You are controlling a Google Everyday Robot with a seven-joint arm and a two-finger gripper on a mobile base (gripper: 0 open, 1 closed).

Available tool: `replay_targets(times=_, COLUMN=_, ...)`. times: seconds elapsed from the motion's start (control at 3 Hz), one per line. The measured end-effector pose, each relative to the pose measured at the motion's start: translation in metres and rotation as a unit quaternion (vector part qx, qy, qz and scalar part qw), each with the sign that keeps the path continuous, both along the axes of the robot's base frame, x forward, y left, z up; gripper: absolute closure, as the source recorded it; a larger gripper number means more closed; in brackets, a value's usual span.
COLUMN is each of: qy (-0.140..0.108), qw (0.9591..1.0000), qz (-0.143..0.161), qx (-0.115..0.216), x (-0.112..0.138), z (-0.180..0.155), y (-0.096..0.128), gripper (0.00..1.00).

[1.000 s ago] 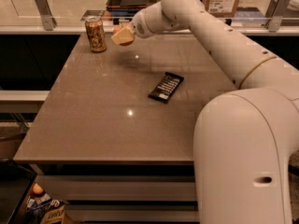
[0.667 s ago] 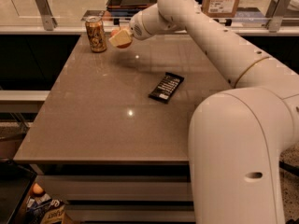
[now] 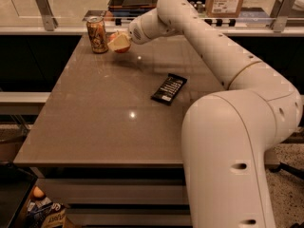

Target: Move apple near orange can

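My gripper needs to let go of the apple on the brown table top [image 3: 116, 48], close against the side of the orange can.
The orange can [image 3: 97, 34] stands upright at the table's far left corner. My gripper [image 3: 118, 42] is just to its right, low over the table top, with its cream fingers [image 3: 119, 42] shut on the apple [image 3: 123, 49]. Only red slivers of the apple show around the fingers. A small gap separates the apple from the can. My arm [image 3: 204, 37] reaches in from the right across the far side of the table.
A flat black snack bar wrapper [image 3: 169, 88] lies near the table's middle right. The brown table [image 3: 95, 127] has a rail and a counter behind it. A cardboard box [image 3: 227, 0] sits at the back right. Bagged items [image 3: 45, 213] lie on the floor at lower left.
My gripper with the apple has moved slightly left and down, closer to the orange can and the table top. The can and the wrapper have not moved.
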State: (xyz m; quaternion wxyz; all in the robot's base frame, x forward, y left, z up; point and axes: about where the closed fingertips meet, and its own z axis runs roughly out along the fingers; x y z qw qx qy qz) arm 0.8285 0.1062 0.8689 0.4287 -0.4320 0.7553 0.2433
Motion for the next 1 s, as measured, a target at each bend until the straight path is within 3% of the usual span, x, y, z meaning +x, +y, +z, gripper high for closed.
replay_targets(times=1.0, qy=0.009, qw=0.9999, qz=-0.004, qx=-0.005, x=0.0074, z=-0.0116, y=0.0069, gripper=1.0)
